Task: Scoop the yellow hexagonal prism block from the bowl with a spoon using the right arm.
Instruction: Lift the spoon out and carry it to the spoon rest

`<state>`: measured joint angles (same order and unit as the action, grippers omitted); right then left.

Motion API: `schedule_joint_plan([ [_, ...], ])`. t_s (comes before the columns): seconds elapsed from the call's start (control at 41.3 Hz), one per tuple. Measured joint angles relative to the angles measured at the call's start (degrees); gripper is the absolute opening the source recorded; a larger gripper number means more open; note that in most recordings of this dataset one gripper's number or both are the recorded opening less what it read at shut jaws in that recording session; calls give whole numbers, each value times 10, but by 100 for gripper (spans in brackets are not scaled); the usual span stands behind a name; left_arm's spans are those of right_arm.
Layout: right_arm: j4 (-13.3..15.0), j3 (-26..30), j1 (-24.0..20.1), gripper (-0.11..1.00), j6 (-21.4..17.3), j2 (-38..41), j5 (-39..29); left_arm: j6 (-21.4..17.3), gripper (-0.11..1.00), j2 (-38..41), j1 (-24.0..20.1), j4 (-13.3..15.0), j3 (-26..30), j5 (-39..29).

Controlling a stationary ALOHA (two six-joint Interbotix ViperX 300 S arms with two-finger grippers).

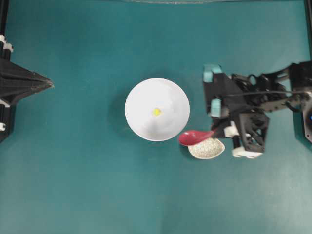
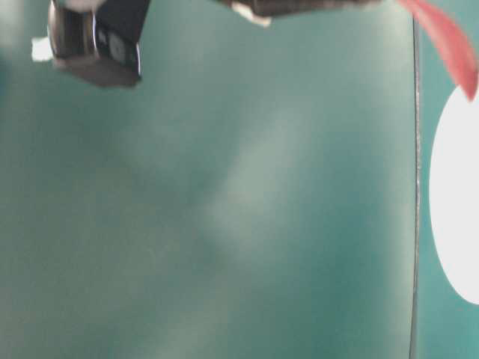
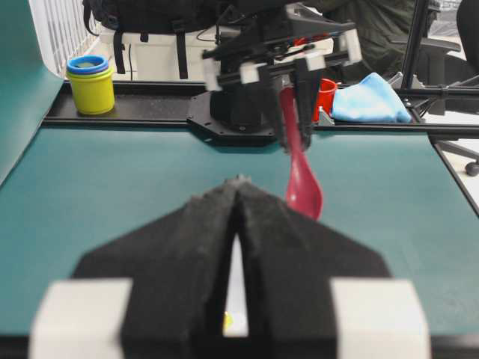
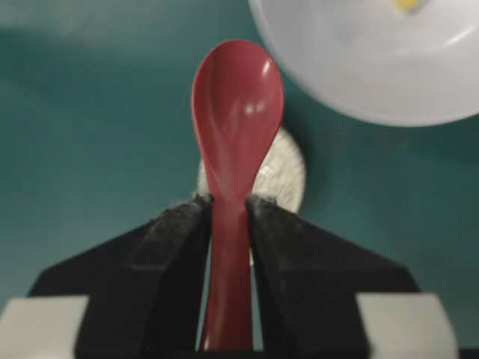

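Observation:
Next, my right gripper lets go of the red-pink spoon so that its head rests in the small speckled beige oval dish (image 1: 209, 146) (image 4: 254, 173).
The white bowl (image 1: 146, 124) stands mid-table with the tiny yellow hexagonal prism block (image 1: 156, 112) at its centre. My right gripper (image 1: 216, 132) is shut on the straight handle of the red-pink spoon (image 1: 194, 137), just right of the bowl. The spoon's head hangs above the table near the bowl's lower right rim. The right wrist view shows the fingers (image 4: 179, 224) clamping the spoon (image 4: 238, 105), with the bowl (image 4: 359, 67) and block (image 4: 406, 4) ahead to the right. My left gripper (image 1: 48, 84) rests shut at the far left, holding nothing.
A small speckled beige oval dish (image 1: 208, 149) lies under the spoon, right of the bowl. Beyond the table's far edge in the left wrist view stand stacked yellow and blue cups (image 3: 91, 82), a red cup (image 3: 324, 93) and a blue cloth (image 3: 370, 101).

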<state>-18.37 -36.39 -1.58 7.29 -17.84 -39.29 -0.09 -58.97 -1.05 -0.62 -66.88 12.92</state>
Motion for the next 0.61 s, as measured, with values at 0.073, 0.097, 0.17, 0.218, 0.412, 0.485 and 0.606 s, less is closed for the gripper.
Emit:
schedule_joint_plan([
  [0.073,1,-18,-12,25,-18,-13,6,0,0,-1,1,0,0,0],
  [0.097,0,-25,-16,25,-23,-17,9,0,0,0,0,0,0,0],
  [0.17,1,-42,-27,25,-35,-25,19,0,0,0,1,-1,0,0],
  [0.218,0,-54,-33,25,-47,-29,27,0,0,0,0,-1,0,0],
  [0.412,1,-92,-47,25,-57,-35,55,0,0,0,0,0,0,0],
  [0.485,3,-107,-46,25,-57,-35,67,0,0,0,0,0,0,0],
  [0.606,9,-136,-47,25,-57,-35,102,1,0,0,0,-1,0,0],
])
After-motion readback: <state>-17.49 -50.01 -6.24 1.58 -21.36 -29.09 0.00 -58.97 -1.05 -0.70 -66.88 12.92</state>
